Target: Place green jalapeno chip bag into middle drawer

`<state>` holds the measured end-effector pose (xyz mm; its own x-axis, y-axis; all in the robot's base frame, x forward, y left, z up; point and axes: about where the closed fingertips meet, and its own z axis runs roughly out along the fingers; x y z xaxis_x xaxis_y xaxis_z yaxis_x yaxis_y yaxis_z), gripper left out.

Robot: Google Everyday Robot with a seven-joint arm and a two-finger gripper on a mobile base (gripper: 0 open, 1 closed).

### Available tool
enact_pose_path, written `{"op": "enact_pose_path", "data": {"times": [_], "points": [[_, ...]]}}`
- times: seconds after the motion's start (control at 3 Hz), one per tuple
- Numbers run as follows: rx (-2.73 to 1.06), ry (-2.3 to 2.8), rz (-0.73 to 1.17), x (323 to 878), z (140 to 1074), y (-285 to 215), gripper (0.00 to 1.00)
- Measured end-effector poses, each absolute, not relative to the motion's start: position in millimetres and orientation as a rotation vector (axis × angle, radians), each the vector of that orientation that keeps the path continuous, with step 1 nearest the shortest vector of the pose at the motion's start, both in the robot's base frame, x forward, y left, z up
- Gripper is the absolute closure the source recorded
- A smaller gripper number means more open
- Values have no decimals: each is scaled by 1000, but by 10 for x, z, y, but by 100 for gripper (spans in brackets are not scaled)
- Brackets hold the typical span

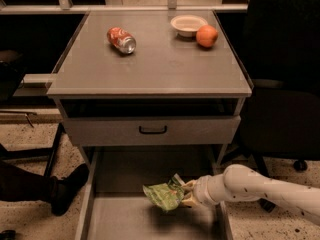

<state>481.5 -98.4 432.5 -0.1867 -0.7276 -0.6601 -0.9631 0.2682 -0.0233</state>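
Note:
The robot's gripper needs to release the green jalapeno chip bag near the centre of the open middle drawer's grey bottom (159,204).
The green jalapeno chip bag (163,196) is crumpled and shiny green, held in the air just above the floor of the pulled-out middle drawer (112,219). My gripper (186,193) reaches in from the right on a white arm and is shut on the bag's right end. The bag casts a shadow on the drawer floor below it. The drawer is a wide grey tray with low side walls, under the shut upper drawer front (152,130).
On the cabinet top lie a red soda can (121,39), a white bowl (188,24) and an orange (207,36). A dark office chair (280,109) stands at the right. A person's dark shoe (67,188) is left of the drawer.

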Motion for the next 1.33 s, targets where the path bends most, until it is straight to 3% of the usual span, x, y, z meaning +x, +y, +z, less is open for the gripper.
{"op": "enact_pose_path", "data": {"times": [1.33], "points": [[-1561,2019,412,4795,3814,-820,100]]}}
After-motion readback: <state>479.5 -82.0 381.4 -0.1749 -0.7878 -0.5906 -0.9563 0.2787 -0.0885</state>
